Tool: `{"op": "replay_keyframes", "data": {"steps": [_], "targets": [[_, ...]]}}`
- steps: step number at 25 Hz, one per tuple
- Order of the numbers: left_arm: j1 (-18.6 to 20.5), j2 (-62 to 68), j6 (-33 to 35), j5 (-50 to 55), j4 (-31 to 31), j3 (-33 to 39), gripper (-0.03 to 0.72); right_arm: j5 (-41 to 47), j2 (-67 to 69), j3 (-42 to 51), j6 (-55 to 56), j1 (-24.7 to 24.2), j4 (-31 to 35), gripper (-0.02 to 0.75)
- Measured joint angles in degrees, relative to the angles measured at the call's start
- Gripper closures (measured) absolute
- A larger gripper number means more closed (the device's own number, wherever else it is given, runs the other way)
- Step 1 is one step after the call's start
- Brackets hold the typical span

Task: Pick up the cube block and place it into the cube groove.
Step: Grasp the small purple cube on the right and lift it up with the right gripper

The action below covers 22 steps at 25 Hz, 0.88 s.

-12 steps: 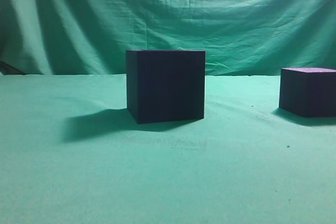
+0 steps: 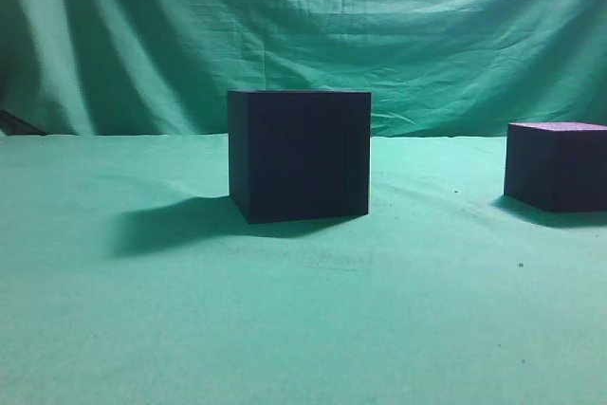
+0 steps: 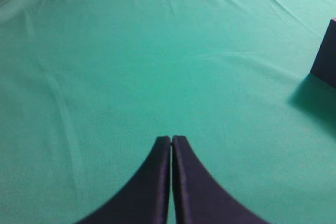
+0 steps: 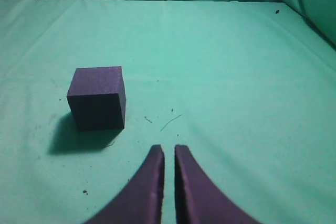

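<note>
I should close my right gripper around the upper part of the cube block [image 2: 556, 142] [image 4: 97, 88], with its fingers on opposite sides just below the speckled top.
The cube block [image 2: 558, 164], small and dark purple with a speckled lighter top, sits on the green cloth at the right edge of the exterior view. It also shows in the right wrist view [image 4: 97, 97], ahead and to the left of my right gripper [image 4: 168, 149], which is shut and empty. The cube groove [image 2: 300, 153], a large near-black box, stands in the middle of the exterior view. One corner of it shows at the right edge of the left wrist view [image 3: 326, 56]. My left gripper [image 3: 171, 140] is shut and empty over bare cloth. Neither gripper shows in the exterior view.
A green cloth [image 2: 303, 329] covers the table and a green backdrop [image 2: 303, 26] hangs behind it. Small dark specks and a thin thread [image 4: 170, 122] lie on the cloth near the cube block.
</note>
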Motion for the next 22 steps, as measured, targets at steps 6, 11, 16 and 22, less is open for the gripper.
{"op": "replay_keyframes", "data": {"steps": [6,11,16,22], "targets": [[0.00,0.00,0.00,0.00,0.00,0.00,0.688,0.00,0.00,0.00,0.00,0.00,0.00,0.688],[0.00,0.00,0.00,0.00,0.00,0.00,0.688,0.00,0.00,0.00,0.00,0.00,0.00,0.688],[0.00,0.00,0.00,0.00,0.00,0.00,0.688,-5.35,0.00,0.03,0.27,0.00,4.49,0.688],[0.00,0.00,0.00,0.00,0.00,0.00,0.688,-23.82,0.00,0.03,0.75,0.00,10.25,0.688]]}}
